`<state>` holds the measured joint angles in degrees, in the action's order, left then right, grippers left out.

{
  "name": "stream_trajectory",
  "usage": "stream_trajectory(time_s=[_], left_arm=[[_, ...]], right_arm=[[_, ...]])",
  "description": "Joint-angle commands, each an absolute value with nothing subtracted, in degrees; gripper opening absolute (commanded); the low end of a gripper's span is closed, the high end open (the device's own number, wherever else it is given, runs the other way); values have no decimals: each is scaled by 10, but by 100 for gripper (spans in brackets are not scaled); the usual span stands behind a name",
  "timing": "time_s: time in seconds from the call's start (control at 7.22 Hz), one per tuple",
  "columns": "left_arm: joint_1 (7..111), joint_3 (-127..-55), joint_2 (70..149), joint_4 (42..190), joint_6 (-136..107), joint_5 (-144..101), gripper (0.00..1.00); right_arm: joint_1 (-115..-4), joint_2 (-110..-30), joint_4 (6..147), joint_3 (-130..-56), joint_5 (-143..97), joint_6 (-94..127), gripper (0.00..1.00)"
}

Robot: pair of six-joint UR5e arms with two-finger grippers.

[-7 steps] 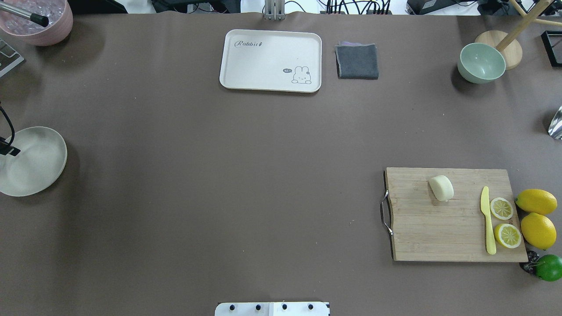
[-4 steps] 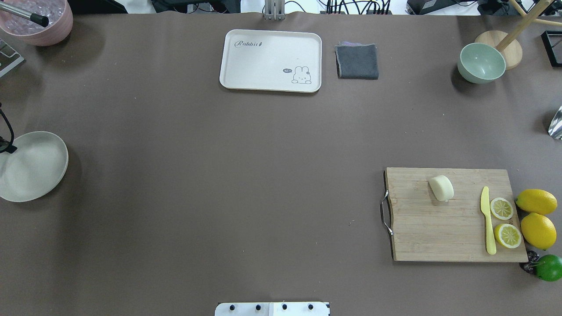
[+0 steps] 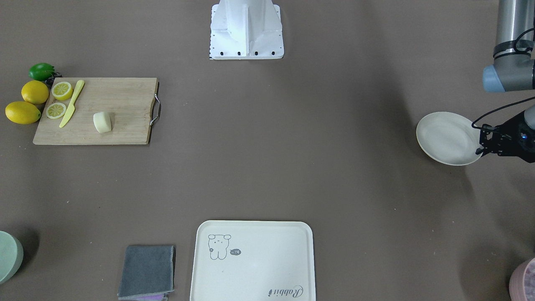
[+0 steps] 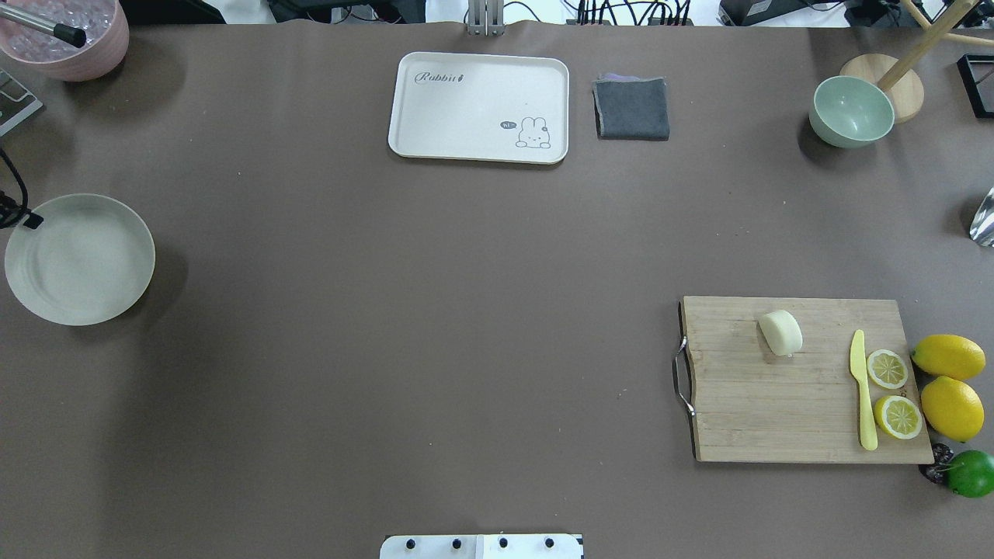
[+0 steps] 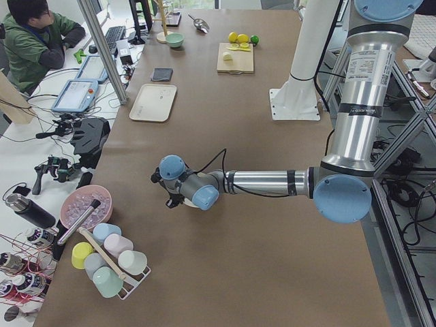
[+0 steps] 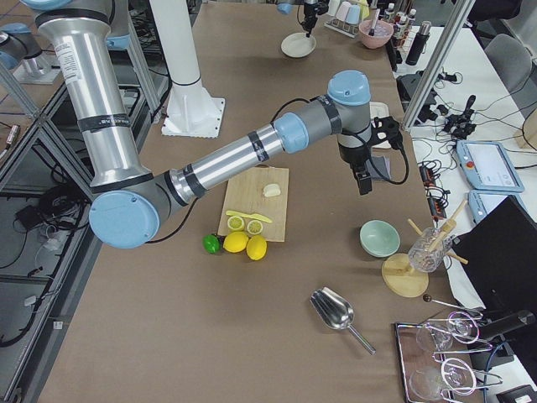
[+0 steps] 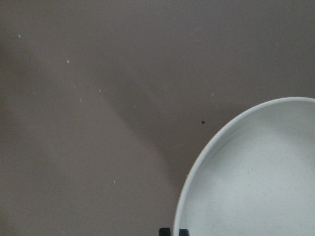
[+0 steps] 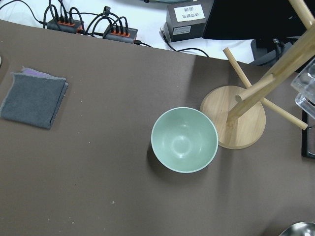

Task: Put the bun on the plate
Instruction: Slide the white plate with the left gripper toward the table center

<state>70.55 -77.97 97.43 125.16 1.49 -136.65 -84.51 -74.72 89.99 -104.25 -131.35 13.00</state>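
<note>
My left gripper needs to let go of the plate on the bare table [image 3: 240, 136], in the space between the white stand and the cream tray.
The bun [image 4: 780, 332], a pale cream lump, lies on the wooden cutting board [image 4: 776, 404] at the right front of the table, with no gripper near it. The off-white round plate [image 4: 78, 260] is at the far left, and my left gripper [image 4: 29, 221] is shut on its rim. In the front-facing view the left gripper [image 3: 480, 147] pinches the plate [image 3: 445, 138] at its edge. The left wrist view shows the plate [image 7: 256, 187] at lower right. My right gripper [image 6: 361, 180] hangs high over the table's far right part; I cannot tell its state.
On the board lie a yellow knife [image 4: 862, 388] and two lemon halves; whole lemons [image 4: 949, 357] and a lime [image 4: 971, 473] sit beside it. At the back are a cream tray [image 4: 479, 107], a grey cloth [image 4: 631, 109], a green bowl [image 4: 852, 111] and a pink bowl [image 4: 78, 39].
The plate has moved with the left gripper to the right and toward the table's back, and more of it now shows in the overhead view. The bun has not moved.
</note>
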Motion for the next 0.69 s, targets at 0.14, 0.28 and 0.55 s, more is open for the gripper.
stream_trajectory(time_s=[0.14,0.28,0.55], left_arm=[[714,-801,1061,1252,-134,-1401,0],[699,-809,1103,1259,-215,-1404,0],[622,-848,1141,1258,-315,-1380,0]], right_arm=[[-816,-721,900,-1041,-1312,131,100],[-811,-720,900,-1041,-1310,131,100],[-809,-710,902,-1035,-1310,131,100]])
